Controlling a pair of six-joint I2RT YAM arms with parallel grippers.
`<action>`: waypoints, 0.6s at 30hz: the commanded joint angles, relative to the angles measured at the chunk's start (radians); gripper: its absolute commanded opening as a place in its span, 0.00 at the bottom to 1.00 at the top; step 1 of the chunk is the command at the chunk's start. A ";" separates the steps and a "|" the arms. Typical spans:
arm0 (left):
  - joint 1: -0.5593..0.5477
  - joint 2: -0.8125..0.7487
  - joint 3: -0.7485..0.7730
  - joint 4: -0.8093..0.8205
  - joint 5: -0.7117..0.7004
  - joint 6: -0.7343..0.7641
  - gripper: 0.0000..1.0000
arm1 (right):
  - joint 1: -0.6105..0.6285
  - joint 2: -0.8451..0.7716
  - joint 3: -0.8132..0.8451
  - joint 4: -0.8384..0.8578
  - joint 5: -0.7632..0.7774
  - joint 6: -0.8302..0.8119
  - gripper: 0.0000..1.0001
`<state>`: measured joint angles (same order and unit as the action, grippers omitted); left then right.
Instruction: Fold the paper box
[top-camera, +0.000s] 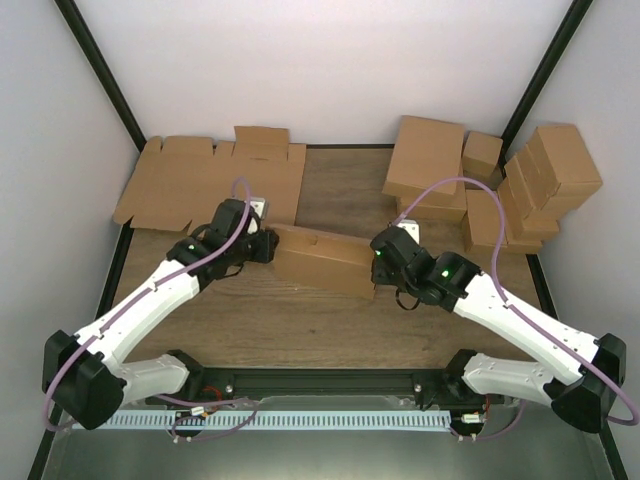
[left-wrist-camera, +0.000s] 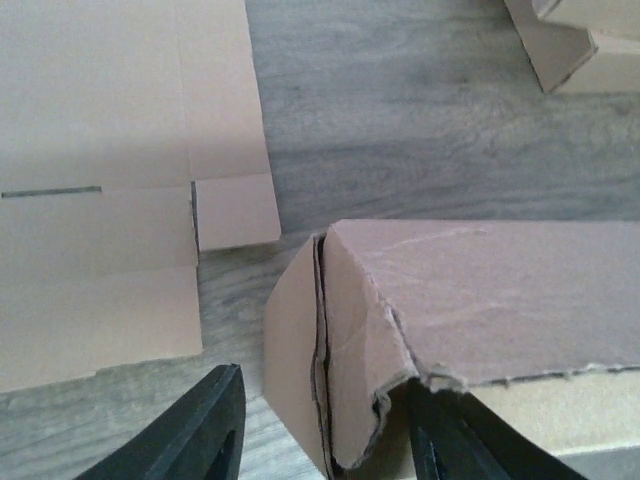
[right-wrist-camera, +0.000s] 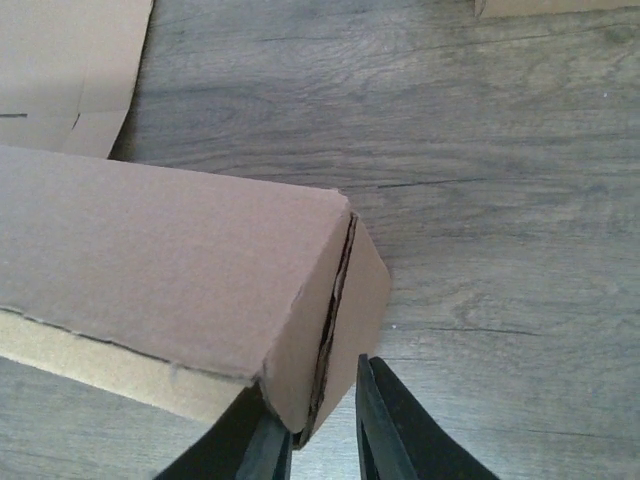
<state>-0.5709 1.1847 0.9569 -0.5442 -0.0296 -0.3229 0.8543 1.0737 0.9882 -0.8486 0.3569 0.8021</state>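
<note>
I should back my left gripper's inner finger out from under the lid's edge, as the lid's flap gapes, and close on the flap's near corner (left-wrist-camera: 347, 458).
The paper box (top-camera: 320, 258) lies folded into a long brown shape mid-table, slanting from upper left to lower right. My left gripper (top-camera: 268, 245) is at its left end. In the left wrist view that gripper (left-wrist-camera: 325, 378) is open, straddling the end wall of the box (left-wrist-camera: 480, 300): one finger stands apart on the left, the other sits under the torn lid edge. My right gripper (top-camera: 378, 272) is at the right end. There it (right-wrist-camera: 312, 385) is narrowly open around the bottom corner of the box (right-wrist-camera: 150, 260), with a small gap to the outer finger.
Flat brown blanks (top-camera: 200, 180) lie stacked at the back left, also visible as blanks (left-wrist-camera: 90, 200) and blanks (right-wrist-camera: 60, 70). Several closed brown boxes (top-camera: 430, 160) are piled at the back right against the wall, with more boxes (top-camera: 550, 180) beside them.
</note>
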 joint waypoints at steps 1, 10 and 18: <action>-0.004 -0.027 0.006 -0.092 0.029 -0.009 0.51 | 0.015 0.004 0.040 -0.095 -0.018 -0.031 0.23; -0.004 -0.062 0.056 -0.109 0.028 -0.011 0.72 | 0.015 -0.025 0.142 -0.132 -0.036 -0.060 0.41; -0.004 -0.104 0.065 -0.118 0.029 -0.014 1.00 | 0.015 -0.052 0.133 -0.148 -0.054 -0.052 0.81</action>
<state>-0.5720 1.1118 0.9939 -0.6498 -0.0051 -0.3370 0.8608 1.0523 1.0904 -0.9737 0.3077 0.7460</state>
